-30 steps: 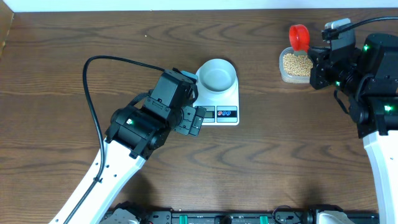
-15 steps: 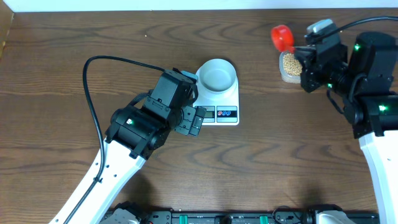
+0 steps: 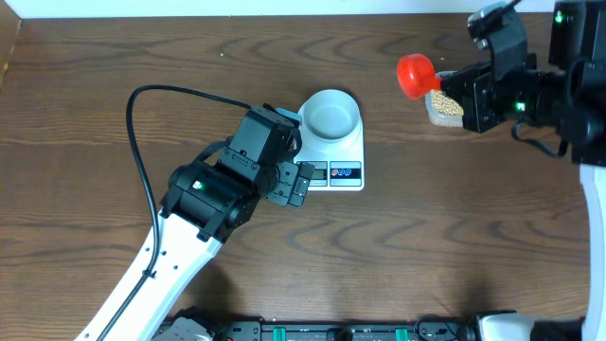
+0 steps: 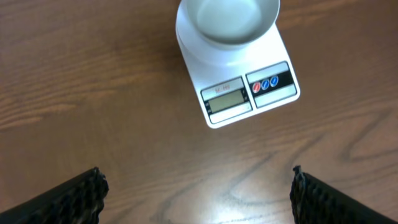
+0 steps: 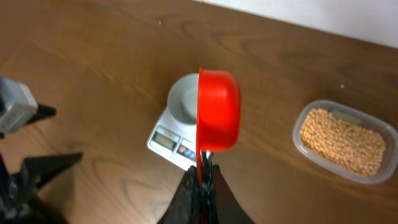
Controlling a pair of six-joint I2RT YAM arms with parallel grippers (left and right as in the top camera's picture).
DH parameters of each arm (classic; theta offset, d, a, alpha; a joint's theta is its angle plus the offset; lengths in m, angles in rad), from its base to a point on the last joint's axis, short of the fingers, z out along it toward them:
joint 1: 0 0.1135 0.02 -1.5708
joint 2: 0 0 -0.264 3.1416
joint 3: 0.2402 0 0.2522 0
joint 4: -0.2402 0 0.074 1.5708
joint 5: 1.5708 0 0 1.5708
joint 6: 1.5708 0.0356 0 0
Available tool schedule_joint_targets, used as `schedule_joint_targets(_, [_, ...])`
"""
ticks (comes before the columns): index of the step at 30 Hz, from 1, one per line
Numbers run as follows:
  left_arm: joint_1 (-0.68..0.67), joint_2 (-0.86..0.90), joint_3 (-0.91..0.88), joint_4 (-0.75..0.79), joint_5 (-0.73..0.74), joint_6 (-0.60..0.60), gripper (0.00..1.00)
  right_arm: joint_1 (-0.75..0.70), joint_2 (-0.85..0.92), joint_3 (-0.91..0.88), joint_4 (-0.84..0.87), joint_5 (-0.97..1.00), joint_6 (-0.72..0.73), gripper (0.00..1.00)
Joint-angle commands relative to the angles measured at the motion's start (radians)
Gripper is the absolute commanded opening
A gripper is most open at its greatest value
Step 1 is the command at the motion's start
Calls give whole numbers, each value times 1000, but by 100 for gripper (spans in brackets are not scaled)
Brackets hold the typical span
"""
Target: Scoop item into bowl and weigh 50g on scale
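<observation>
The red button (image 3: 334,172) (image 4: 256,88) is on the white scale, and shut fingers can press the button. So my left gripper will go there next and close.
The pale bowl (image 3: 330,116) stands on the white scale (image 3: 339,173) at mid-table; its inside looks empty in the left wrist view (image 4: 227,18). My right gripper (image 3: 454,85) is shut on the handle of a red scoop (image 3: 415,76), held in the air left of the clear tub (image 3: 445,106) of tan beans. In the right wrist view the scoop (image 5: 217,109) hangs over the table between the bowl (image 5: 183,99) and the tub (image 5: 345,140); its inside is hidden. My left gripper (image 3: 295,183) is open and empty, just left of the scale's front.
The left arm's body (image 3: 213,194) lies across the table left of the scale (image 4: 242,93). The scale's display and three buttons face the front. The tub sits near the back right edge, by the wall.
My right gripper has lifted the red scoop away from the tub and carried it left, toward the scale. The left arm, bowl and scale have not moved.
</observation>
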Motion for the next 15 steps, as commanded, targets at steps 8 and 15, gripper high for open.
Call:
schedule_joint_targets(8, [5,6,-7,0,2,20,96,6,48,99,-37,13,19,1])
schedule_joint_targets(15, [5,6,-7,0,2,20,96,6,48,99,-62,21,50,1])
